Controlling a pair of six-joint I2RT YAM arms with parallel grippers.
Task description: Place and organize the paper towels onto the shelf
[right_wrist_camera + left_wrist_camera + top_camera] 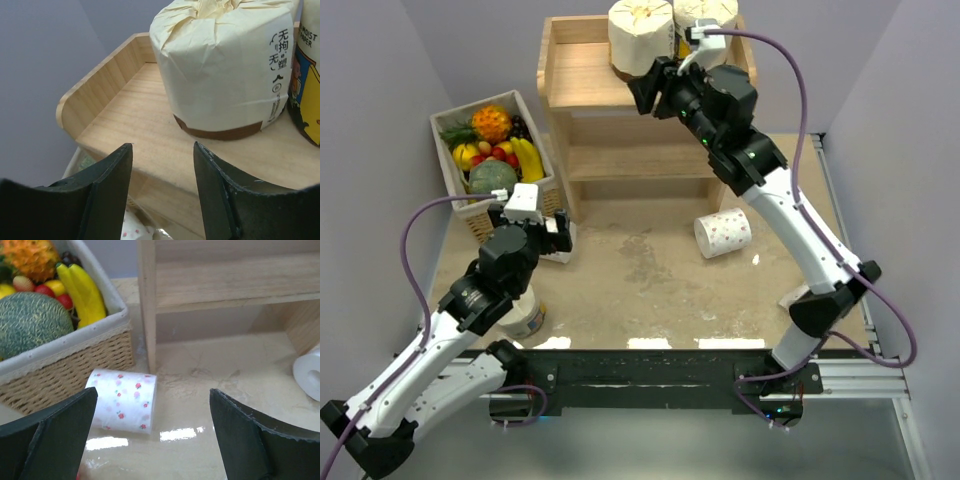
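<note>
My left gripper is to pass over the white dotted roll and close on the top edge (530,302) of the cream roll that stands under my left arm.
The wooden shelf (588,82) stands at the back. Two cream-wrapped paper towel rolls (640,35) (706,14) stand on its top board. My right gripper (644,88) is open and empty at the front edge of that board; in the right wrist view (162,147) the nearer cream roll (225,65) stands just beyond the fingers. A white dotted roll (723,232) lies on the table. My left gripper (560,234) is open above another white dotted roll (122,400) lying beside the basket. A cream roll (526,315) stands under my left arm.
A wicker fruit basket (548,190) with melon, bananas and pineapple stands left of the shelf, close to the left gripper; it fills the upper left of the left wrist view (65,360). The shelf's lower tier (635,160) holds nothing visible.
</note>
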